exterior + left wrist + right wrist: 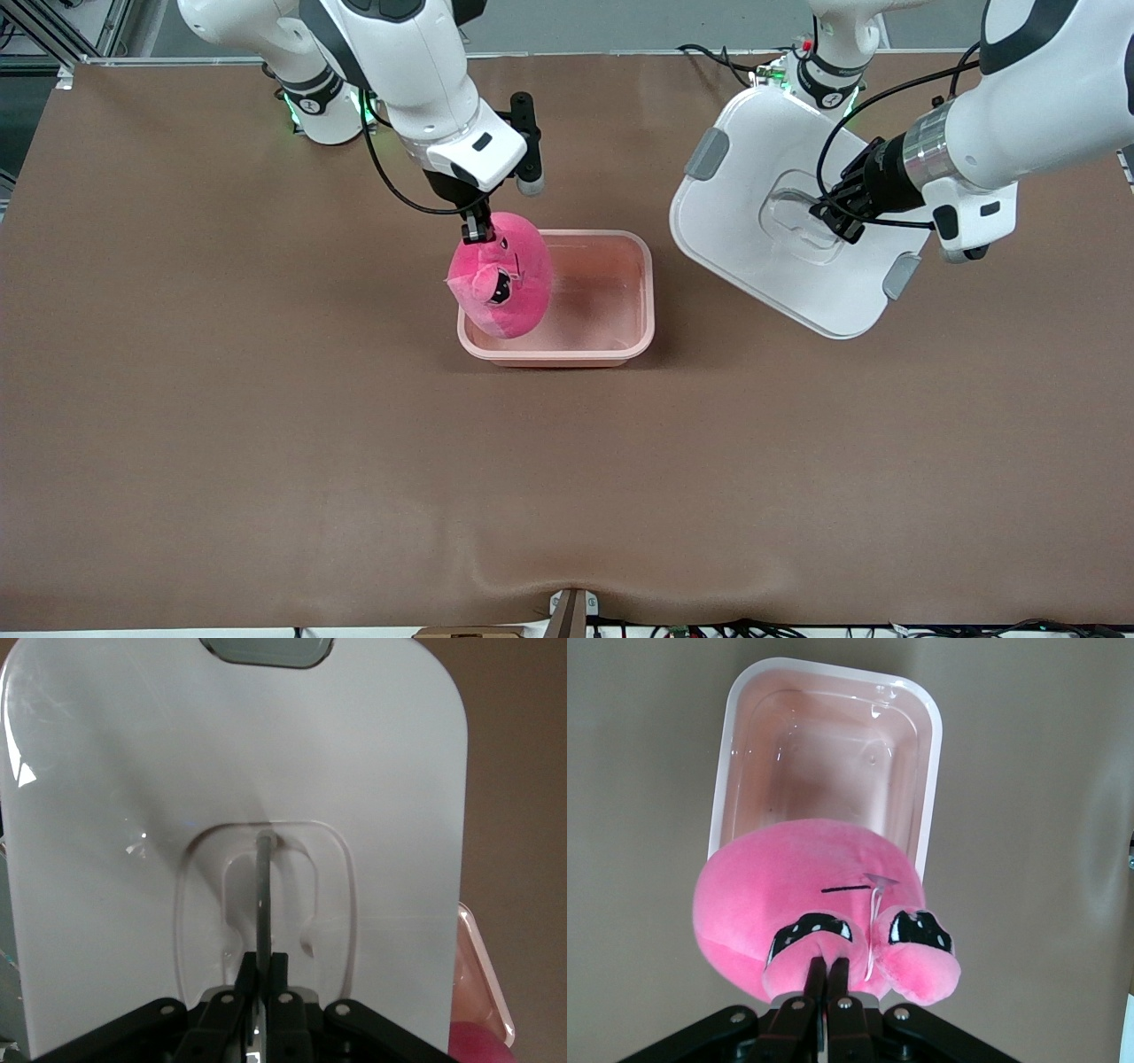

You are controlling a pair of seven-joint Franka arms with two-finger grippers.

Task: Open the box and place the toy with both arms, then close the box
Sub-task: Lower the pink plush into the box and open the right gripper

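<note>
My right gripper needs to let go of the hot-pink plush toy around the middle of the pink tub's bottom [820, 784], a little toward the lid.
The pink tub of the box [611, 341] stands open on the table, without its lid; it also shows in the right wrist view [726, 771]. My right gripper [477, 232] is shut on the hot-pink plush toy [505, 279] and holds it over the tub's end toward the right arm. In the right wrist view the gripper [828, 967] pinches the toy [788, 877] by a fold near its face. My left gripper [837, 217] is shut on the handle of the white lid [753, 221] and holds it tilted in the air, beside the tub. In the left wrist view the gripper [263, 961] clamps the handle [263, 886] of the lid [106, 815].
The brown table [266, 443] stretches wide around the tub. The arms' green-lit bases [323, 115] stand along its edge farthest from the front camera. A cable and small fittings [571, 611] sit at the nearest edge.
</note>
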